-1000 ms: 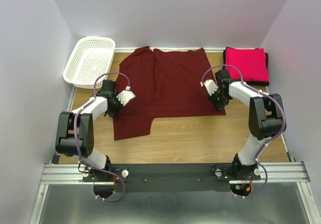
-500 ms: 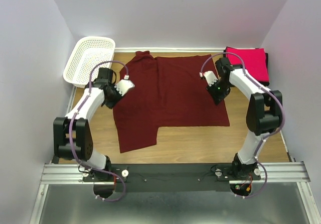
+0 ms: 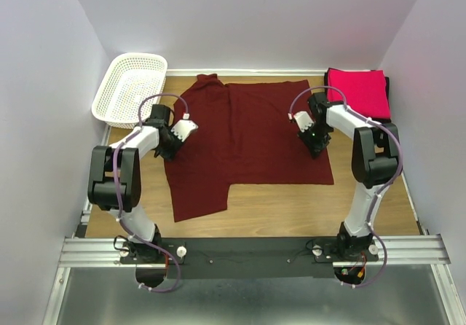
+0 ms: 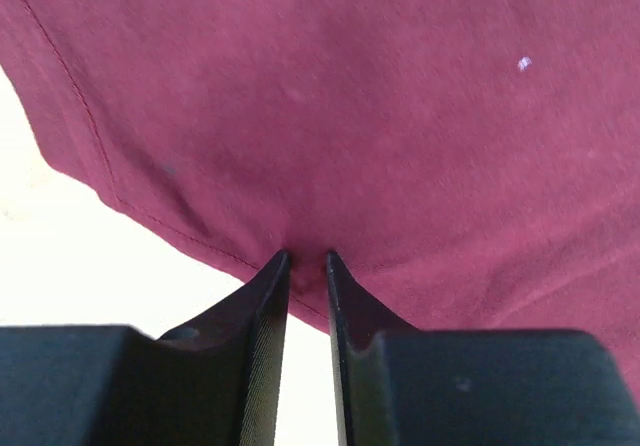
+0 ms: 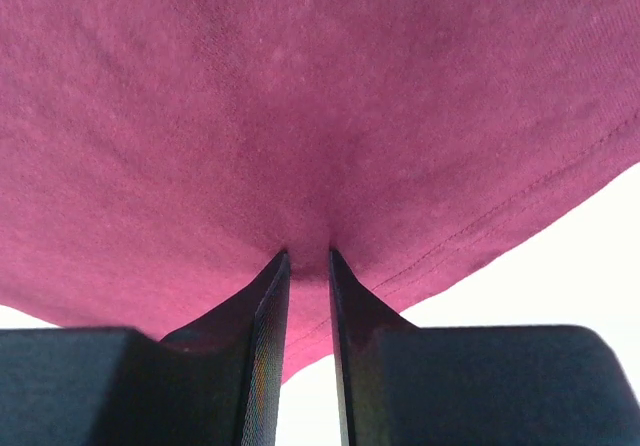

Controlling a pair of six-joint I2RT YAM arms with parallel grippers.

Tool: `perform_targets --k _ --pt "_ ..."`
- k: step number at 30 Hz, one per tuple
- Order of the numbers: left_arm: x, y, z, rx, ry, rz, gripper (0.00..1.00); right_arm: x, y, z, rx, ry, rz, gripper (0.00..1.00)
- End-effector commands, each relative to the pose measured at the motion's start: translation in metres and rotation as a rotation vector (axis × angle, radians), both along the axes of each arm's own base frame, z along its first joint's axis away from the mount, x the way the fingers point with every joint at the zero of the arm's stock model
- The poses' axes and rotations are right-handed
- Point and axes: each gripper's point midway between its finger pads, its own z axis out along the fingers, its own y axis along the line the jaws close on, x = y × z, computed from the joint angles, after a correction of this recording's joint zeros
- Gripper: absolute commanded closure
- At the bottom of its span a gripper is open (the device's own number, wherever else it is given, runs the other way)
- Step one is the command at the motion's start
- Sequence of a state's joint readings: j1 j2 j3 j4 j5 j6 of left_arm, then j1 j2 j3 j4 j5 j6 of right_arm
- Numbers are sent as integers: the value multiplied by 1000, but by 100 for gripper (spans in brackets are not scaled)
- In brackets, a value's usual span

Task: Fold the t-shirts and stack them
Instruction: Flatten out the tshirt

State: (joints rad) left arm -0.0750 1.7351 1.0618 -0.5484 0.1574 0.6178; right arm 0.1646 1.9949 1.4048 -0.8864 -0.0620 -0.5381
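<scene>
I am pinching the dark maroon t-shirt halfway along its side edge with my right gripper, so next I open it and grab the t-shirt's far corner (image 3: 306, 84) before folding the t-shirt back toward my base.
The dark maroon t-shirt (image 3: 247, 139) lies spread on the wooden table. My left gripper (image 3: 169, 150) is shut at its left edge; the left wrist view shows the jaw tips resting on the flat, hemmed cloth (image 4: 330, 116). My right gripper (image 3: 318, 150) is shut on its right edge; the right wrist view shows the cloth (image 5: 300, 106) pinched at the jaw tips (image 5: 308, 256). The bright pink-red t-shirt (image 3: 357, 93) lies folded at the back right, with a black t-shirt (image 3: 388, 92) showing at its edge beneath it.
A white plastic mesh basket (image 3: 129, 88) stands at the back left. Walls close in the table on the left, back and right. Bare wood (image 3: 291, 205) shows in front of the shirt.
Both grippers first moved away from me, while the maroon shirt shifted towards me, then came back down and slightly inward. The shirt now lies a little nearer the front than a second ago.
</scene>
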Motion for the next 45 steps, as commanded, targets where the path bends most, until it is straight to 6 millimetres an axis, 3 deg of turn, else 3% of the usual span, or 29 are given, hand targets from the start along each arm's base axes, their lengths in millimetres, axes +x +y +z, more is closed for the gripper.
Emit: perform_targets --k 1,7,10,13,14,17,18,19,20,21,22,23,24,26,27,28,29,30,31,32,33,34,35,36,37,38,42,45 --pt "-39 17 -13 47 67 20 72 -35 -16 -24 -65 74 -11 71" --pt "-89 22 -13 67 115 -15 74 -77 -16 -19 -35 120 7 71" --pt "-104 19 -7 55 135 -42 75 -85 -11 -6 2 130 22 70" --pt "-110 13 3 35 159 -95 75 -75 3 21 75 105 36 69" --pt "-100 9 16 19 137 -125 70 -60 10 36 104 65 34 69" --pt "-60 -2 45 -26 46 -131 63 -30 20 50 143 7 9 68" --pt "-43 -8 56 -56 11 -127 61 -7 27 63 167 -48 4 67" --pt "-4 -23 92 -123 -102 -137 59 5 33 67 189 -62 -5 65" --pt "16 -30 96 -169 -103 -92 58 14 37 57 197 -38 -37 64" --pt "56 -42 136 -232 -228 -92 57 42 42 73 214 -106 -44 62" --pt "75 -49 150 -272 -262 -82 56 54 45 74 218 -119 -57 60" --pt "95 -57 143 -317 -237 -37 54 69 48 75 226 -135 -82 59" --pt "128 -66 178 -363 -336 -41 52 91 52 76 234 -166 -91 58" --pt "157 -79 192 -430 -359 -16 45 116 56 76 243 -201 -129 53" --pt "176 -84 169 -447 -320 3 41 127 57 76 245 -221 -149 53" --pt "200 -89 173 -477 -342 27 40 151 59 72 243 -266 -183 52" --pt "212 -93 176 -497 -357 27 39 162 60 71 245 -291 -199 52" --pt "229 -97 196 -515 -426 19 39 177 60 56 241 -305 -218 52" --pt "239 -99 194 -524 -439 35 38 192 59 63 240 -354 -235 52" --pt "247 -101 193 -547 -444 63 37 201 60 60 248 -370 -261 52" --pt "255 -102 178 -555 -432 76 36 209 61 58 247 -388 -270 51" --pt "265 -102 185 -564 -472 79 35 216 61 55 249 -403 -276 51" --pt "270 -105 180 -574 -471 86 34 221 60 39 232 -394 -292 51" --pt "276 -107 169 -577 -470 90 32 228 60 42 235 -415 -293 50" --pt "280 -109 155 -579 -455 104 29 230 58 31 222 -406 -298 50" --pt "280 -109 155 -583 -452 110 29 229 58 27 215 -400 -295 50" --pt "289 -106 106 -563 -387 180 25 220 53 6 185 -357 -287 50" --pt "296 -101 87 -551 -386 234 22 206 52 -10 170 -312 -282 50"
